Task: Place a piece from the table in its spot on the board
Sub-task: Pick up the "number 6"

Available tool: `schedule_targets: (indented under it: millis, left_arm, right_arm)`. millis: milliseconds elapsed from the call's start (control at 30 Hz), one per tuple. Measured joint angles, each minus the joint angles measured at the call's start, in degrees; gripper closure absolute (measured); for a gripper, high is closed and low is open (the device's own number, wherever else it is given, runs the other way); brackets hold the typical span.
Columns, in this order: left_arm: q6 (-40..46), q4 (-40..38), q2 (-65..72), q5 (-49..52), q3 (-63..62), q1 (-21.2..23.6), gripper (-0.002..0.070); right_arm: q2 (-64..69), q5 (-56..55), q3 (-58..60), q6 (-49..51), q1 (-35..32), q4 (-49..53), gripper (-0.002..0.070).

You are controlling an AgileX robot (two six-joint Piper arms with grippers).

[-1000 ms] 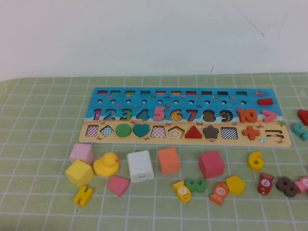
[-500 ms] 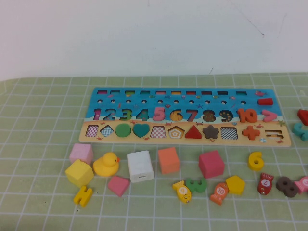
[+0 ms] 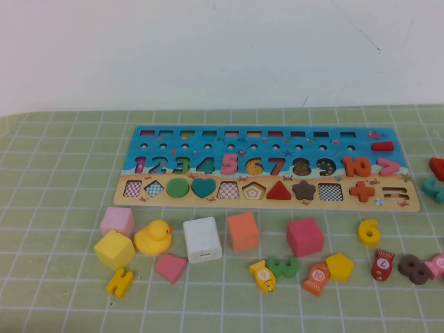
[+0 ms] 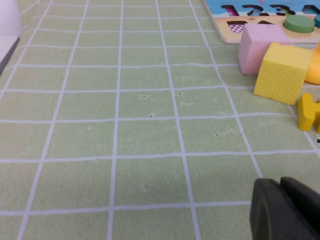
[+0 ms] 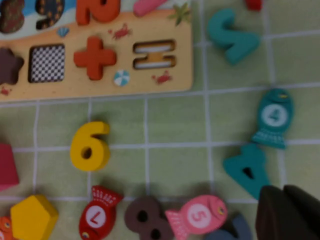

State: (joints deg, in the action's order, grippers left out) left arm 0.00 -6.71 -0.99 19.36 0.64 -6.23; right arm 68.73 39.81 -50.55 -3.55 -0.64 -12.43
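Observation:
The yellow 6 is between the board and the red fish. My right gripper goes to it next and closes on the yellow 6's sides (image 3: 369, 234) (image 5: 88, 148).
The number-and-shape board (image 3: 409, 201) lies flat at the table's middle; its near row has several empty checkered slots. Loose pieces lie in front of it: a yellow 6 (image 3: 368, 232), a yellow pentagon (image 3: 339, 266), a pink four-sided block (image 3: 171, 267), a brown 8 (image 3: 413, 269), numbered fish and foam cubes. Neither gripper shows in the high view. My left gripper (image 4: 280, 182) is shut and empty, low over bare mat, apart from the yellow cube (image 4: 282, 72) and pink cube (image 4: 257, 45). My right gripper (image 5: 283, 190) is shut and empty, beside a teal 4 (image 5: 248, 169) and a pink fish (image 5: 197, 215).
A rubber duck (image 3: 153, 237), white cube (image 3: 202, 239), orange cube (image 3: 243, 231) and pink cube (image 3: 304, 236) stand in a row before the board. A teal 2 (image 3: 434, 188) and a red piece (image 3: 437, 166) lie at the right edge. Open mat lies left of the pieces.

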Motion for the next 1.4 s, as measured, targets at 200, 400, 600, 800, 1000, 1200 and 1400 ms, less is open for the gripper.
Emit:
schedule_targets:
  millis: [200,400,600,800,1000,1200,1400]
  left_arm:
    - [0.0,0.0,0.0,0.0,0.0,0.0,0.0677]
    - [0.0,0.0,0.0,0.0,0.0,0.0,0.0677]
    - [0.0,0.0,0.0,0.0,0.0,0.0,0.0677]
    - [0.0,0.0,0.0,0.0,0.0,0.0,0.0677]
    - [0.0,0.0,0.0,0.0,0.0,0.0,0.0677]
    - [0.0,0.0,0.0,0.0,0.0,0.0,0.0677]
    - [0.0,0.0,0.0,0.0,0.0,0.0,0.0677]
  right_arm:
    - [10.85,4.31,-8.41,-0.73,5.04,-1.8,0.057]
    - [17.58,6.17,-16.92,4.1,15.79,0.36,0.0347]
    - [25.28,11.33,-23.96,14.22,23.0,9.82,0.0248]
    - [29.79,13.3,-27.01,18.08,25.7,13.19,0.0242]
    - [32.52,14.12,-27.26,21.04,25.79,14.52,0.0242]
    - [33.14,14.33,-27.26,25.01,25.79,15.63,0.0242]
    - [33.14,14.45,-27.26,25.16,25.79,16.2,0.0256]
